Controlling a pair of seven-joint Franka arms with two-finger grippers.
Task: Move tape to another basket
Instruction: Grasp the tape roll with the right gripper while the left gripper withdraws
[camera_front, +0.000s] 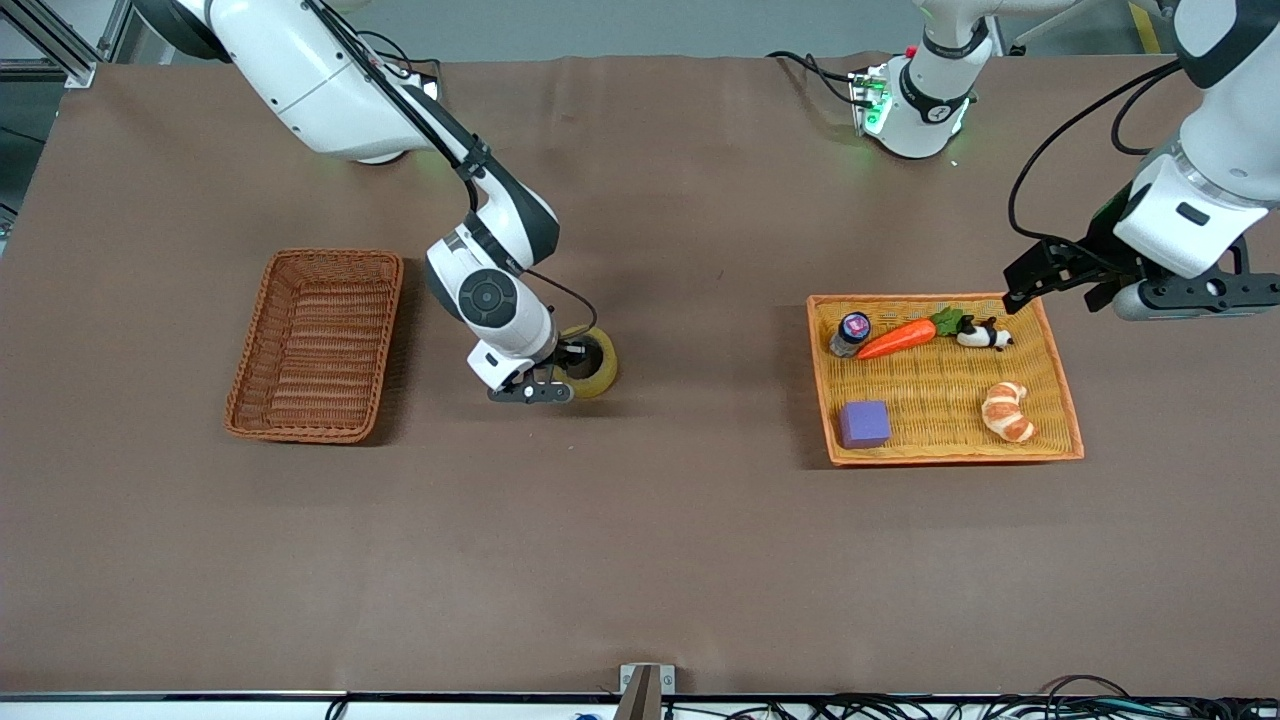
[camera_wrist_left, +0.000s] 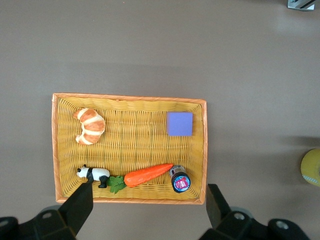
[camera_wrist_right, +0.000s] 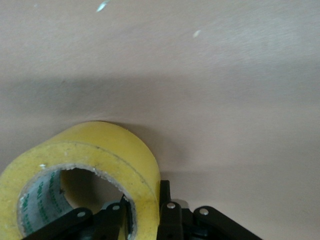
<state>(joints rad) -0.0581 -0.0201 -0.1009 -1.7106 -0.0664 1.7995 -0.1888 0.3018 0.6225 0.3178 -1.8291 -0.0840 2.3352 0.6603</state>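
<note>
Next, my right gripper lets go of the tape on the middle of the empty reddish-brown basket's woven bottom (camera_front: 324, 344).
The tape (camera_front: 597, 362), a yellowish roll, is near the middle of the table, between the two baskets, its hole facing up. My right gripper (camera_front: 572, 366) is shut on its wall, one finger in the hole and one outside, as the right wrist view shows (camera_wrist_right: 145, 216) on the tape (camera_wrist_right: 110, 150). I cannot tell whether the roll touches the table. The dark reddish-brown basket (camera_front: 330, 256) lies empty toward the right arm's end. My left gripper (camera_front: 1065, 285) is open and empty over the far rim of the orange-yellow basket. The tape's edge shows in the left wrist view (camera_wrist_left: 311, 167).
The orange-yellow basket (camera_front: 950, 458) toward the left arm's end holds a purple cube (camera_front: 864, 423), a croissant (camera_front: 1008, 411), a carrot (camera_front: 900, 338), a panda figure (camera_front: 985, 335) and a small bottle (camera_front: 852, 332). Bare brown table lies between tape and baskets.
</note>
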